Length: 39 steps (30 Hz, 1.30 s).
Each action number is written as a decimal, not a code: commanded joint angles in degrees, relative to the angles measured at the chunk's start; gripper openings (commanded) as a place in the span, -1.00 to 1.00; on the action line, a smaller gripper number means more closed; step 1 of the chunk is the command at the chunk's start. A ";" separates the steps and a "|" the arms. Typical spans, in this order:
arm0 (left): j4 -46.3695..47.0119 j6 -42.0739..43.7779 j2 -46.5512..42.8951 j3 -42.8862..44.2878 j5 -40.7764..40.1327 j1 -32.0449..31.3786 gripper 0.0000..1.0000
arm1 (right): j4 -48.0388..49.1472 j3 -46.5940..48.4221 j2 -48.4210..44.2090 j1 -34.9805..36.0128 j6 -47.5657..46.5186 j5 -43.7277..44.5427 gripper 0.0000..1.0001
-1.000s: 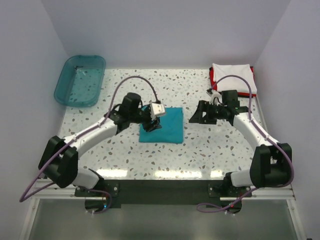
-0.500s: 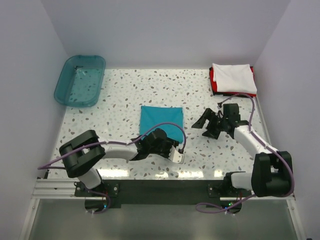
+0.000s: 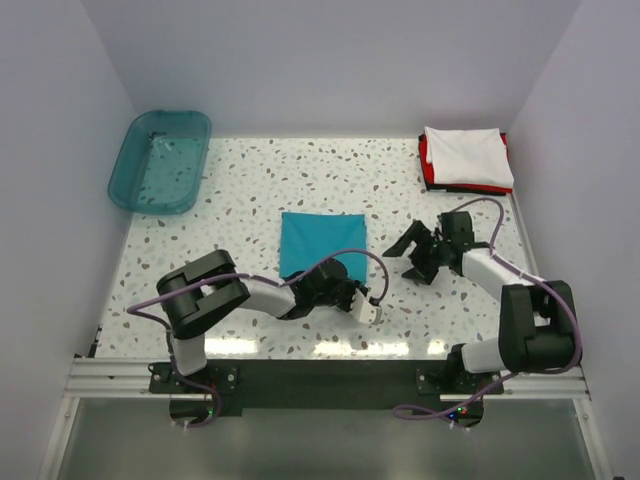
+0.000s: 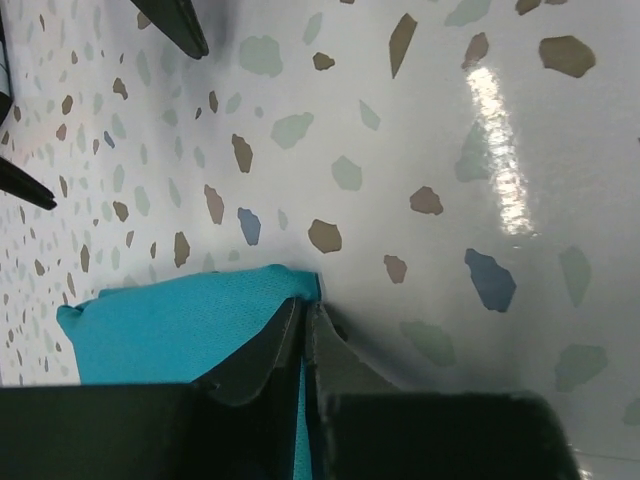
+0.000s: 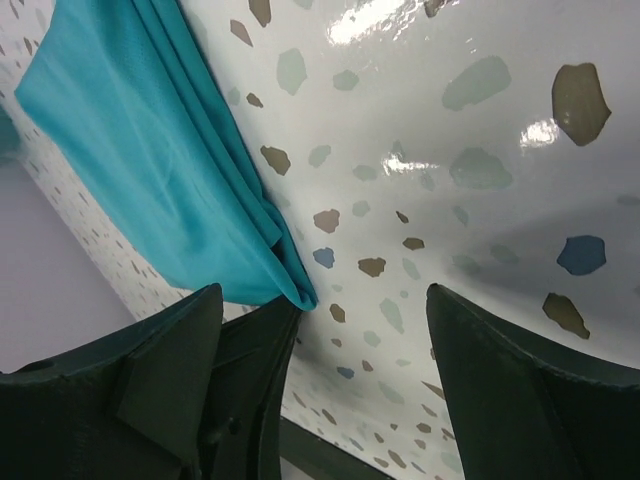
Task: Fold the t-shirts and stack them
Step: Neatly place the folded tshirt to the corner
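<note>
I need to next close my right gripper on the middle of the teal-blue t-shirt's side edge (image 3: 365, 242) (image 5: 228, 130), beyond the t-shirt's corner at my left gripper.
The teal-blue t-shirt (image 3: 322, 243) lies folded to a rectangle at the table's middle. My left gripper (image 3: 352, 288) is at its near right corner, and in the left wrist view the gripper (image 4: 303, 318) is shut on the edge of the teal cloth (image 4: 170, 330). My right gripper (image 3: 400, 258) is open and empty just right of the shirt. In the right wrist view the open right gripper (image 5: 325, 300) stands by the same corner of the shirt (image 5: 150, 140). The white t-shirt (image 3: 463, 155) lies folded on the red t-shirt (image 3: 425, 162) at the back right.
A translucent teal plastic bin (image 3: 160, 160) stands at the back left. The two grippers are close together near the shirt's right edge. White walls enclose the speckled table (image 3: 250, 190) on three sides.
My left arm has swung from over the shirt to the near side, curled round, and closed on the shirt's near right corner. My right gripper has drawn nearer and slightly left.
</note>
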 commanded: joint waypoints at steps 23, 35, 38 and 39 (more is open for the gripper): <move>-12.02 -14.60 -8.46 10.61 22.73 10.13 -1.00 | 32.32 7.04 23.76 11.55 25.61 5.32 0.65; -8.24 -16.54 -8.02 9.38 21.40 10.83 -1.00 | 32.59 7.04 27.90 15.68 32.73 8.84 0.44; -7.80 -16.71 -8.29 8.94 21.40 11.18 -1.00 | 32.41 7.22 27.90 16.12 32.91 9.11 0.39; -7.54 -16.80 -8.29 8.68 21.49 11.36 -1.00 | 32.24 7.57 28.16 16.29 32.74 9.28 0.33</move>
